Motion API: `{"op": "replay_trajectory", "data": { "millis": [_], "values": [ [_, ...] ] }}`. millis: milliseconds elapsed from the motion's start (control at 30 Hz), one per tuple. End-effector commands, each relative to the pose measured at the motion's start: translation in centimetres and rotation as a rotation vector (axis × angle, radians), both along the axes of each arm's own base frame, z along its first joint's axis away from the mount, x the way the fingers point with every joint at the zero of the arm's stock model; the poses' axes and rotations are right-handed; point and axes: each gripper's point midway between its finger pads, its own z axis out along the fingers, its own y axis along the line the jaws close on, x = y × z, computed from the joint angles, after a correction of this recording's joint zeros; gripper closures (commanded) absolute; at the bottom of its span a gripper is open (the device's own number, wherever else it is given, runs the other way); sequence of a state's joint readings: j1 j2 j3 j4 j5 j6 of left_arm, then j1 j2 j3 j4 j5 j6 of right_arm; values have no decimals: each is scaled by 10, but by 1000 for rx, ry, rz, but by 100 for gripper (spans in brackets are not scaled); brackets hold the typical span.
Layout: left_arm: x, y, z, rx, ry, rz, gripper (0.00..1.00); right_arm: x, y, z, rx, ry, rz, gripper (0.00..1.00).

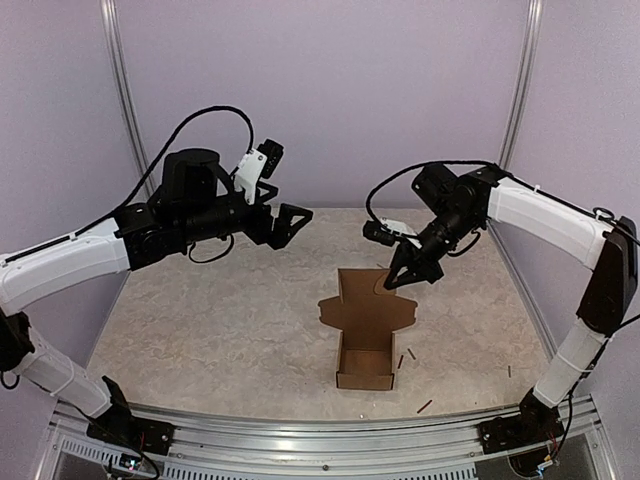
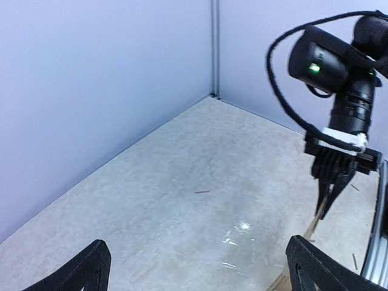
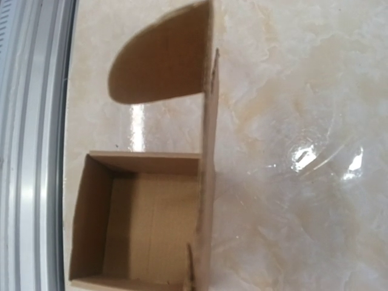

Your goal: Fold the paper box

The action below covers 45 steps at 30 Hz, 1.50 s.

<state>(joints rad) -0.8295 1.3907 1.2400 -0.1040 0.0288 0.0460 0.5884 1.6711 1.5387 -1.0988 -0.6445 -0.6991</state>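
The robot's right gripper holds one lid corner, but the other rounded flap sticks out, so the left gripper should fold that flap flat and pinch it against the lid [image 1: 346, 282].
The paper box [image 1: 365, 340] is brown cardboard, half formed, in the middle of the table. Its open tray [image 1: 366, 366] faces the near edge, and its lid with side flaps [image 1: 365, 300] stands upright behind it. My right gripper [image 1: 398, 278] points down at the lid's far right corner with its fingers together on the cardboard edge; the left wrist view shows this too [image 2: 327, 206]. In the right wrist view the tray [image 3: 91, 212] and a rounded flap [image 3: 163, 57] show, but my own fingers are hidden. My left gripper [image 1: 290, 222] hovers open and empty, far left of the box.
A few tiny dark sticks [image 1: 412, 352] lie on the table right of the box, one near the front edge [image 1: 425, 406], and one farther back [image 2: 202, 192]. The metal rail [image 1: 330, 440] runs along the near edge. Purple walls close in the back and sides.
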Motion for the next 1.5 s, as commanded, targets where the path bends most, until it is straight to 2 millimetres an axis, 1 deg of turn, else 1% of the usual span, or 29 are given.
{"op": "replay_trajectory", "data": {
  "millis": [0, 67, 133, 200, 233, 300, 333, 367, 400, 433, 467, 500, 533, 567, 600, 633, 667, 700, 733, 767, 800, 867, 933, 967, 1000, 1033, 1133, 1300, 1467],
  "values": [
    [37, 55, -56, 179, 36, 315, 1, -7, -3, 13, 7, -32, 8, 100],
    [37, 57, -70, 170, 35, 312, 1, -8, -4, 13, 8, -36, 6, 100],
    [35, 61, -72, 139, 6, 323, 1, -9, -5, 14, 8, -41, 6, 100],
    [32, 58, -60, 110, -34, 291, 1, -9, -6, 14, 8, -45, 5, 100],
    [30, 58, -57, 142, -71, 285, 1, -10, -6, 14, 8, -47, 5, 100],
    [16, 54, -49, 303, -255, 340, 1, -10, -7, 14, 11, -53, 4, 100],
    [14, 58, -27, 345, -434, 424, 1, -10, -6, 15, 14, -54, 6, 100],
    [13, 72, -16, 391, -572, 532, 1, -10, -6, 15, 17, -56, 6, 100],
    [15, 92, -5, 395, -652, 645, 1, -10, -6, 15, 20, -56, 7, 100],
    [26, 107, -16, 449, -652, 735, 1, -11, -6, 15, 21, -54, 7, 100],
    [38, 124, -23, 488, -605, 832, 1, -10, -5, 15, 24, -56, 8, 100],
    [53, 126, -45, 549, -524, 861, 1, -11, -5, 16, 26, -54, 8, 100],
    [61, 109, -78, 623, -435, 767, 1, -11, -5, 16, 28, -54, 10, 100],
    [57, 90, -102, 615, -325, 633, 1, -12, -5, 17, 31, -53, 13, 100],
    [49, 70, -108, 531, -245, 514, 1, -13, -5, 18, 32, -54, 15, 100],
    [41, 57, -112, 459, -185, 420, 1, -14, -6, 19, 34, -56, 20, 100],
    [24, 36, -106, 359, -142, 245, 2, -15, -6, 19, 34, -58, 24, 100],
    [10, 26, -102, 288, -106, 121, 2, -17, -7, 20, 36, -58, 29, 100],
    [-1, 20, -92, 216, -80, 23, 4, -18, -7, 20, 40, -56, 35, 100],
    [-16, 16, -76, 143, -67, -92, 10, -20, -7, 20, 46, -53, 39, 100],
    [-26, 12, -66, 92, -52, -189, 16, -21, -6, 21, 53, -50, 43, 100],
    [-44, 4, -51, 46, -45, -330, 23, -24, -5, 22, 63, -36, 54, 100],
    [-58, -13, -60, 66, 0, -444, 26, -25, -3, 22, 67, -26, 65, 100],
    [-64, -22, -61, 75, 4, -487, 27, -25, -3, 22, 68, -21, 69, 100],
    [-66, -32, -72, 93, 24, -519, 28, -24, -2, 23, 70, -17, 71, 100],
    [-70, -40, -73, 98, 21, -544, 29, -25, -2, 23, 72, -11, 74, 100],
    [-71, -55, -81, 96, 37, -595, 33, -26, 0, 26, 83, -8, 79, 100],
    [-81, -66, -93, 106, 69, -692, 41, -27, 0, 32, 93, -14, 80, 100],
    [-91, -75, -91, 98, 63, -745, 47, -28, -1, 29, 89, -12, 77, 100]
  ]
}}
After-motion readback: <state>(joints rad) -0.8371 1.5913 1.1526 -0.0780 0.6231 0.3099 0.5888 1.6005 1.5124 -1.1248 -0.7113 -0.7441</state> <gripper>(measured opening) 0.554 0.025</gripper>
